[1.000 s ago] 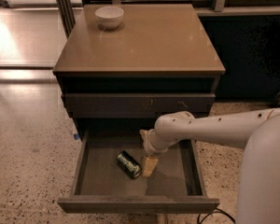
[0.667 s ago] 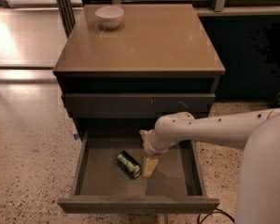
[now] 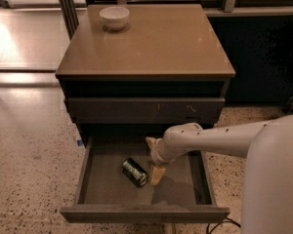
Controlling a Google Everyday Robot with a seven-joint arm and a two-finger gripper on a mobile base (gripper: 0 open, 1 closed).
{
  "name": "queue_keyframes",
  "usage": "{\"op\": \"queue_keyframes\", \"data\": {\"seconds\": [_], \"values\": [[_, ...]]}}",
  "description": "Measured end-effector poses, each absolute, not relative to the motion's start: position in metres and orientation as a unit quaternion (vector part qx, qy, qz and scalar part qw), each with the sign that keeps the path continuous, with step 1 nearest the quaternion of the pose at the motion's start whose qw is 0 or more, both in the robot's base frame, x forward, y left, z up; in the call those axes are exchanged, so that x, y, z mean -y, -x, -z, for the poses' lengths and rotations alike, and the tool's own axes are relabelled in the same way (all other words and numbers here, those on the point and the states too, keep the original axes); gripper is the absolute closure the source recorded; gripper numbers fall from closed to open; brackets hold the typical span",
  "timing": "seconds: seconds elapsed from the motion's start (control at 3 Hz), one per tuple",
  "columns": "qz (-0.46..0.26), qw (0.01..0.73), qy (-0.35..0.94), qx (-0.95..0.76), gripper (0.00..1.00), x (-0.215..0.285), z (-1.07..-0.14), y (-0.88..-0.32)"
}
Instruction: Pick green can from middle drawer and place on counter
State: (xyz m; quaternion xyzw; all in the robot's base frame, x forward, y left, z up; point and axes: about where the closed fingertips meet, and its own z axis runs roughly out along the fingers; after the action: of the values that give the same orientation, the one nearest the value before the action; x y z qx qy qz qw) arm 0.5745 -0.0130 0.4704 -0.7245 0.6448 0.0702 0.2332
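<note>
Next, I close my gripper on the green can's end (image 3: 140,179) beside my finger, the end that is nearer the front of the open drawer.
The green can (image 3: 135,172) lies on its side on the grey floor of the open middle drawer (image 3: 102,186), near the centre. My gripper (image 3: 154,158) reaches down into the drawer from the right, just right of the can. It is open and holds nothing. One tan finger (image 3: 157,175) stands beside the can's right end, and I cannot tell whether it touches. The other points toward the drawer's back. The glossy tan counter (image 3: 156,43) tops the cabinet above.
A white bowl (image 3: 114,17) stands at the counter's back left corner. A shut drawer front with pale scratch marks (image 3: 146,109) sits just above the open drawer. Speckled floor (image 3: 29,155) lies to the left. My pale arm (image 3: 263,150) fills the lower right.
</note>
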Motion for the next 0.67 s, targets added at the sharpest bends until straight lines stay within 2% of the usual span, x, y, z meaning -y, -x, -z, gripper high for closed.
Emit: {"op": "queue_keyframes", "data": {"seconds": [0.67], "values": [[-0.092,0.181,0.749,-0.63,0.0,-0.005,-0.402,-0.589]]}}
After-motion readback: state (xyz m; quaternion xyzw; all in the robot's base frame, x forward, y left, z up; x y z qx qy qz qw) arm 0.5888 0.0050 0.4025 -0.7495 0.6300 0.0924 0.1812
